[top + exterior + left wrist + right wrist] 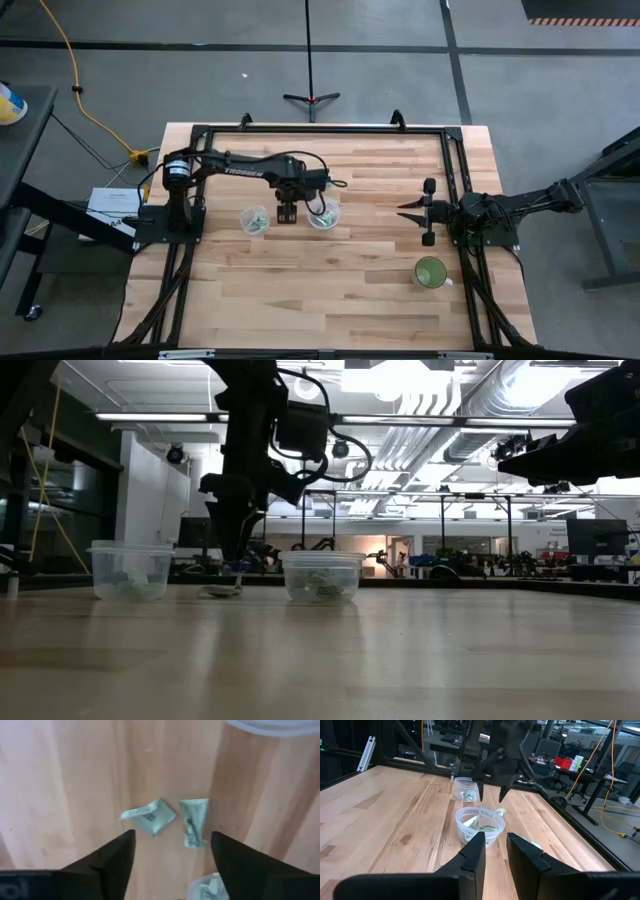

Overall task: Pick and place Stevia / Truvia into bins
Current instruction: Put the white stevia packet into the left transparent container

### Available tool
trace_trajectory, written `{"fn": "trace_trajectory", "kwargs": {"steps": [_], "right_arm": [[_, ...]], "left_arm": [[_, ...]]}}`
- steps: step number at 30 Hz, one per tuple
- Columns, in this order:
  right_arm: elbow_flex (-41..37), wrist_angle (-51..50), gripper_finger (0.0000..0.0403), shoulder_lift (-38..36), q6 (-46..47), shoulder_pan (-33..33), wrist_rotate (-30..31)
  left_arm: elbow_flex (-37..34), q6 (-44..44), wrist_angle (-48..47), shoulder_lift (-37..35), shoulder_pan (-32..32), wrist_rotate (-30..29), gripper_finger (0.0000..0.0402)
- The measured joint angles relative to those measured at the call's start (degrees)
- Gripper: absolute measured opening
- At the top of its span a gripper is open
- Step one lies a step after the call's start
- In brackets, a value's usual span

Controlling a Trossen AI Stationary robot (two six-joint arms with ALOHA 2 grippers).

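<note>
Both Stevia sachets sit side by side between my left gripper's open fingers; I will turn it to take the sachet with the raised flap (pixel 156 816) first.
Two pale green and white Stevia sachets (pixel 150 816) (pixel 194 821) lie crumpled and flat on the wood between the two clear bins. In my left wrist view, a clear bin holding sachets (pixel 210 887) shows near the fingers. My left gripper (pixel 288 212) (pixel 172 850) points down over the two loose sachets, open, with a finger on either side and touching none. The left bin (pixel 254 220) (pixel 130 570) and the right bin (pixel 323 212) (pixel 322 575) each hold sachets. My right gripper (pixel 408 210) (pixel 495 850) waits nearly closed at the table's right side, aimed at the right bin (pixel 480 825).
An opaque green cup (pixel 431 272) stands near the right arm, toward the near edge. A black frame (pixel 320 128) runs around the table's far and side edges. Bare wood lies across the near half of the table (pixel 320 300).
</note>
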Motion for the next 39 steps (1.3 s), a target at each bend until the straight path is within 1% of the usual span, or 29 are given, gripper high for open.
{"fn": "trace_trajectory", "kwargs": {"steps": [3,6,12,19,23,26,29,35,39], "right_arm": [[0.0,0.0,0.0071,0.0,0.0,0.0,0.0],[0.0,0.1,0.0071,0.0,0.0,0.0,0.0],[0.0,0.1,0.0071,0.0,0.0,0.0,0.0],[0.0,0.1,0.0071,0.0,0.0,0.0,0.0],[0.0,0.0,0.0071,0.0,0.0,0.0,0.0],[0.0,0.0,0.0071,0.0,0.0,0.0,0.0],[0.0,-0.1,0.0071,0.0,0.0,0.0,0.0],[0.0,-0.2,0.0071,0.1,0.0,0.0,0.0],[0.0,-0.2,0.0071,0.4,0.0,0.0,-0.1]], "left_arm": [[0.0,-1.5,0.7,0.0,0.1,-1.6,0.0312],[0.0,-1.4,1.6,0.0,0.1,-4.4,0.0311],[0.0,3.5,3.8,0.0,0.4,-4.4,0.0273],[0.0,11.1,3.7,0.0,0.4,-5.5,0.0228],[0.1,14.6,4.7,0.9,0.4,-5.7,0.0208],[0.1,15.1,4.9,1.2,0.4,-6.6,0.0199],[0.0,15.8,4.0,1.9,0.4,-7.4,0.0199],[0.1,16.8,4.5,3.4,0.4,-10.6,0.0213],[0.0,17.2,4.7,4.0,0.4,-10.6,0.0218]]}}
